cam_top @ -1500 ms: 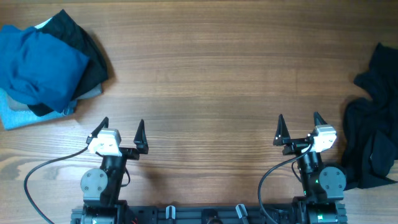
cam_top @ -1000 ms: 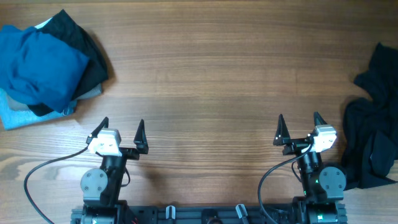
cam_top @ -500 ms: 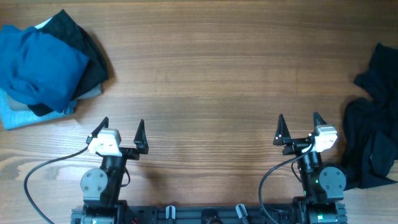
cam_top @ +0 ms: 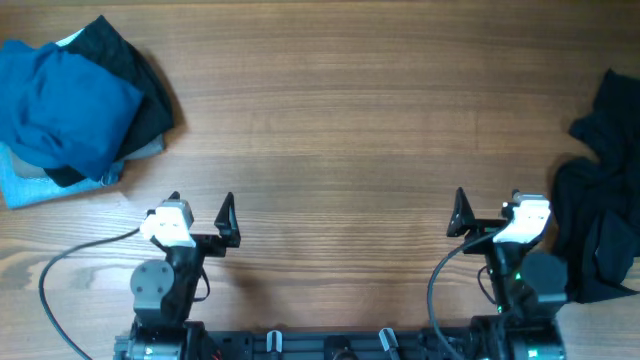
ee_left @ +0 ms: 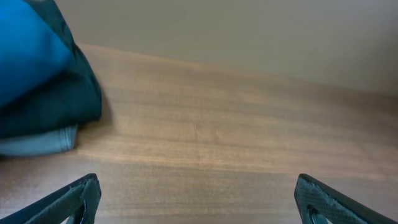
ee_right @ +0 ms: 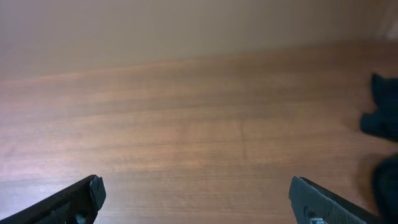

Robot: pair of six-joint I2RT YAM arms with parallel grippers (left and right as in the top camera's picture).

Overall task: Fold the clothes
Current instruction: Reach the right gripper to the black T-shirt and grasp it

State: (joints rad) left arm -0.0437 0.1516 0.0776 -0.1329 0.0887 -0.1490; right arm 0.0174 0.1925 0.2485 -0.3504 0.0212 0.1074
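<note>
I will first use my right gripper to take the garment's near end (cam_top: 590, 285) and pull it to the middle of the table, because the black garment is crumpled out of my left gripper's reach.
The clothes, a crumpled black garment (cam_top: 600, 200), lie at the table's right edge; no logo or lettering shows. A bit of it shows at the right edge of the right wrist view (ee_right: 387, 109). My right gripper (cam_top: 488, 208) is open and empty near the front edge, a little left of the garment; its fingers frame bare wood in the right wrist view (ee_right: 194, 183). My left gripper (cam_top: 200, 206) is open and empty at the front left, and frames bare wood in the left wrist view (ee_left: 196, 183).
A pile sits at the back left: a bright blue garment (cam_top: 60, 105) on top of dark fabric (cam_top: 140, 75) and a light blue cloth (cam_top: 25, 185). The pile also shows in the left wrist view (ee_left: 37, 87). Wooden table (cam_top: 330, 130) between the arms.
My right arm has shifted a little to the right, toward the black garment. My left arm has barely moved. Both grippers stay open.
</note>
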